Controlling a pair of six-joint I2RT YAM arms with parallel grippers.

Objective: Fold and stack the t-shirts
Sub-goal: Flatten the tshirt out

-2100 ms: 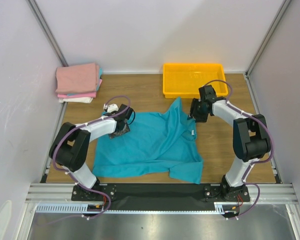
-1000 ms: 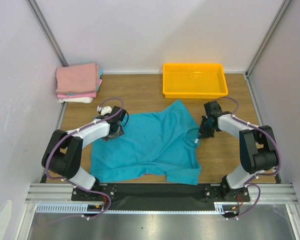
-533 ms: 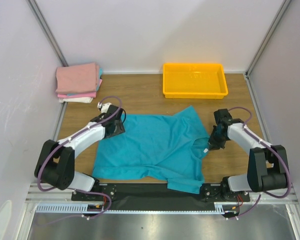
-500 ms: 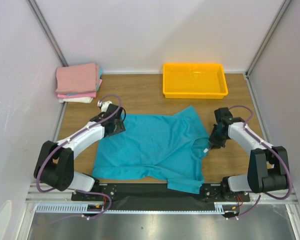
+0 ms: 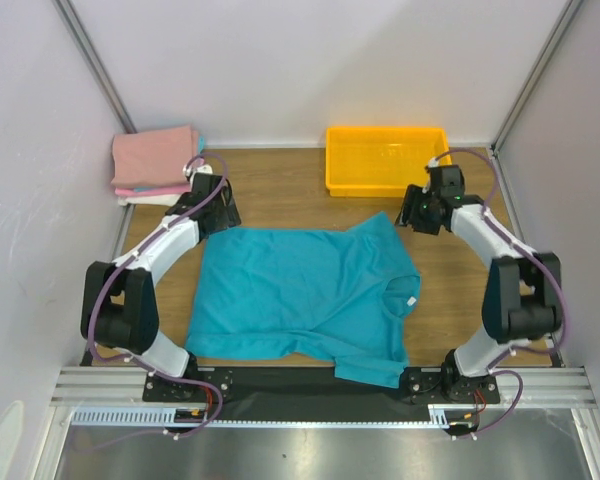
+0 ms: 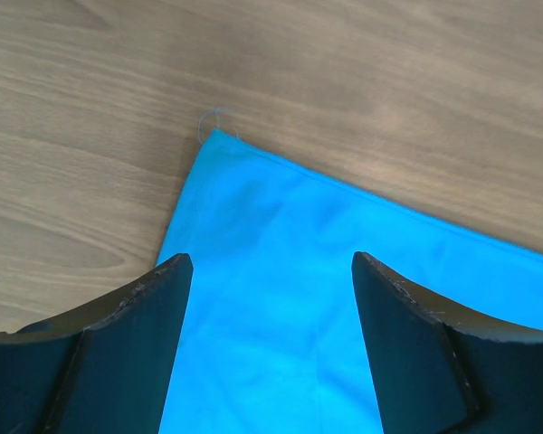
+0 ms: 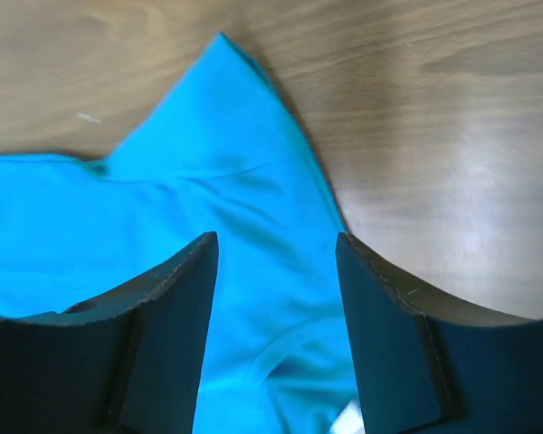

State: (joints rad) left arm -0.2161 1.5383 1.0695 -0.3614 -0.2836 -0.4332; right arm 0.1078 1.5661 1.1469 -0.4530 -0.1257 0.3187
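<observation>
The teal-blue t-shirt's far hem corner [image 5: 216,232] [image 6: 216,139], the one nearest the stack of folded t-shirts, will be gripped by my left gripper.
A teal-blue t-shirt [image 5: 300,295] lies spread on the wooden table, its white neck label [image 5: 412,302] at the right. My left gripper [image 5: 213,203] hovers at the shirt's far left corner. In the left wrist view its jaws [image 6: 271,267] stand open above the teal cloth [image 6: 271,217], holding nothing. My right gripper [image 5: 418,208] is by the shirt's far right sleeve. The right wrist view has it open [image 7: 276,246] over the sleeve [image 7: 217,163], also holding nothing. Folded pink and white t-shirts [image 5: 158,165] are stacked at the far left corner.
A yellow plastic tray [image 5: 388,158] stands at the back right, just behind my right gripper. Bare wood [image 5: 290,190] lies between the stack and the tray. White walls close in both sides.
Both grippers have let go of the teal shirt and moved away toward the back of the table. The right one went from shut to open. The shirt now lies flatter.
</observation>
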